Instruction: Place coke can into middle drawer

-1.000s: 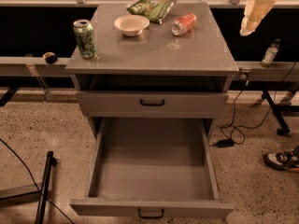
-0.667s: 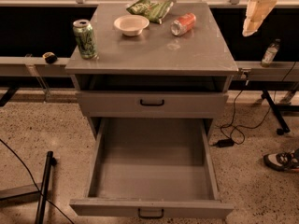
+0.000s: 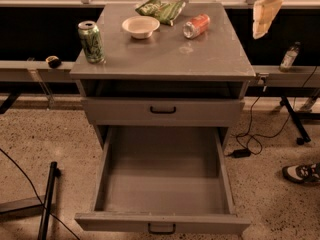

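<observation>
I should next move my gripper to the red-orange coke can near the green chip bag and close it around the middle of its body (image 3: 197, 26).
The coke can (image 3: 196, 25), red-orange with a silver end, lies on its side on the grey cabinet top (image 3: 200, 59), towards the back right. The middle drawer (image 3: 162, 184) is pulled wide open below, its grey floor bare, a black handle on its front. My gripper (image 3: 263, 16) hangs at the upper right, beyond the cabinet's right edge, to the right of the can and apart from it. Nothing shows in it.
A green can (image 3: 91, 41) stands upright at the top's left edge. A white bowl (image 3: 140, 26) and a green chip bag (image 3: 161, 8) sit at the back. The upper drawer front (image 3: 163, 110) is shut. A bottle (image 3: 289, 57), cables and a shoe (image 3: 301, 172) are on the right.
</observation>
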`<state>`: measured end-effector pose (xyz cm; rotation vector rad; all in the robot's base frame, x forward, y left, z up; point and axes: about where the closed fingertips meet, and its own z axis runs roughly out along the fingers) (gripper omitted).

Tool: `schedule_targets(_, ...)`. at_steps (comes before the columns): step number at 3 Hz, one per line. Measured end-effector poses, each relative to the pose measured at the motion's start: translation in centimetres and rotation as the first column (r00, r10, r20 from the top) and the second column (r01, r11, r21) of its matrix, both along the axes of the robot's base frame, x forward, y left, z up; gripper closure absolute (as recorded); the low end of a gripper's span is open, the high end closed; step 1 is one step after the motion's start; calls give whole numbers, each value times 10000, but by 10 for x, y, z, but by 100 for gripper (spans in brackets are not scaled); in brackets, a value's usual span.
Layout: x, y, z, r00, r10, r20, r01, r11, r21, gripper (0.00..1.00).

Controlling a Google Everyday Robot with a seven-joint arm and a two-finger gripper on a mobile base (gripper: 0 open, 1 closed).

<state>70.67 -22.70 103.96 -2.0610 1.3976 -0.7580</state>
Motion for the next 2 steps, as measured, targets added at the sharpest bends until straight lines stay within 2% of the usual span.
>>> schedule_targets(1, 43, 13, -12, 9848, 1738, -72, -1737, 9800, -973, 0)
schedule_targets(2, 60, 38, -48, 9307, 3584, -735, -3642, 9264, -951, 0)
